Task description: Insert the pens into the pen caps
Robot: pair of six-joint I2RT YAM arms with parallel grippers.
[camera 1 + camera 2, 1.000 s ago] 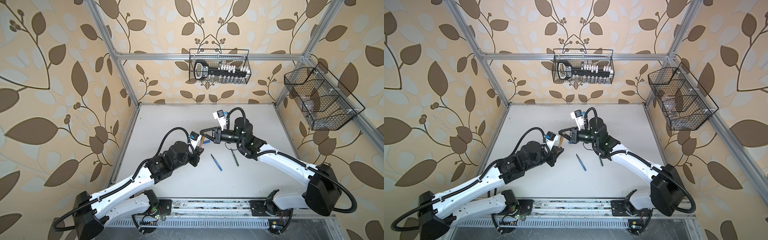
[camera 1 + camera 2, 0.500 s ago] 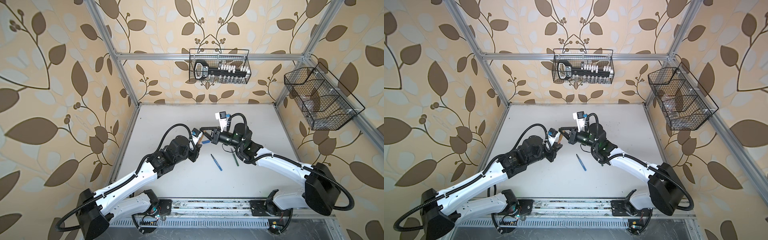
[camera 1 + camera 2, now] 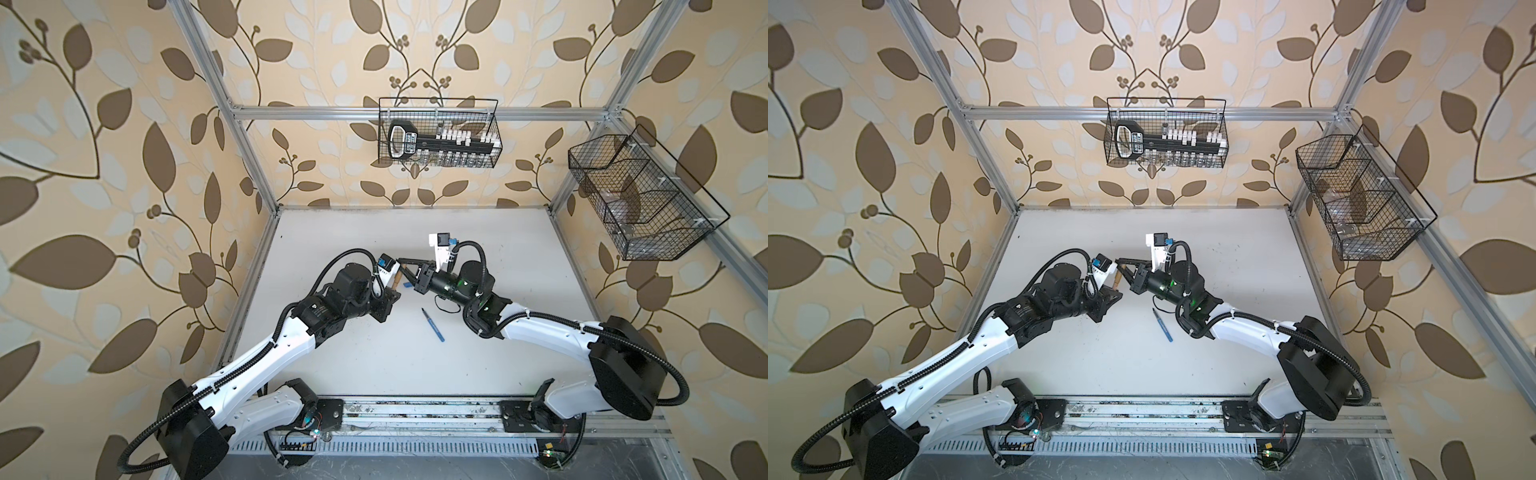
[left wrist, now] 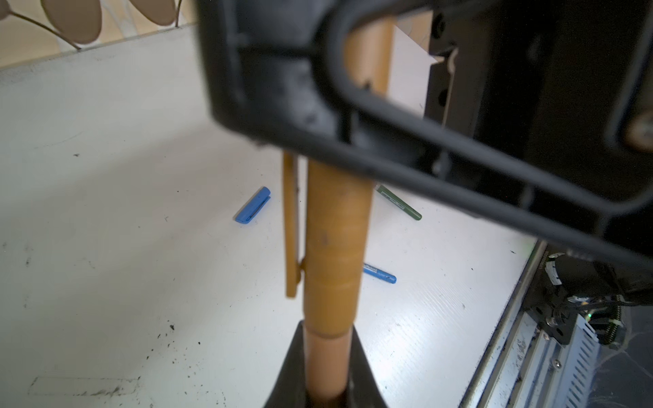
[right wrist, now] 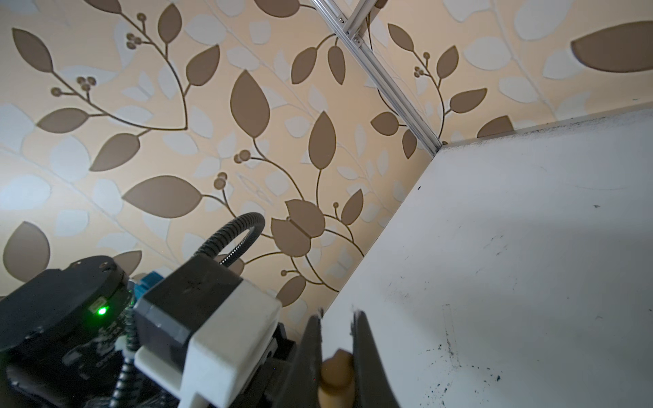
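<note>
The robot's right gripper is pinching the tan-brown cap near its closed end, so it should open and grip the cap farther down (image 4: pixel 338 221) before the left gripper lets go of the pen.
My left gripper (image 4: pixel 327 339) is shut on the tan-brown pen (image 4: pixel 327 356), whose barrel runs out of its jaws. The tan-brown cap (image 4: pixel 335 240), clip at its side, sits over the pen's front end. My right gripper (image 5: pixel 337 318) is shut on that cap (image 5: pixel 335 371), its fingers (image 4: pixel 406 141) crossing it. In both top views the two grippers (image 3: pixel 394 291) (image 3: pixel 401 262) meet above the mid-table around the tan piece (image 3: pixel 1118 281). A blue pen (image 3: pixel 432 325) (image 3: pixel 1163 325), a blue cap (image 4: pixel 252 205) and a dark green pen (image 4: pixel 399 203) lie loose on the table.
The white table (image 3: pixel 374 365) carries dark smudges. A wire basket (image 3: pixel 438 133) with a black tool hangs on the back wall, and another wire basket (image 3: pixel 640 199) on the right wall. The metal rail (image 3: pixel 415 415) with both arm bases runs along the front edge.
The right arm has swung left and lowered its wrist, and now covers the green pen in the top views. The left arm has moved slightly toward the back. Both grippers have stayed shut and close together.
</note>
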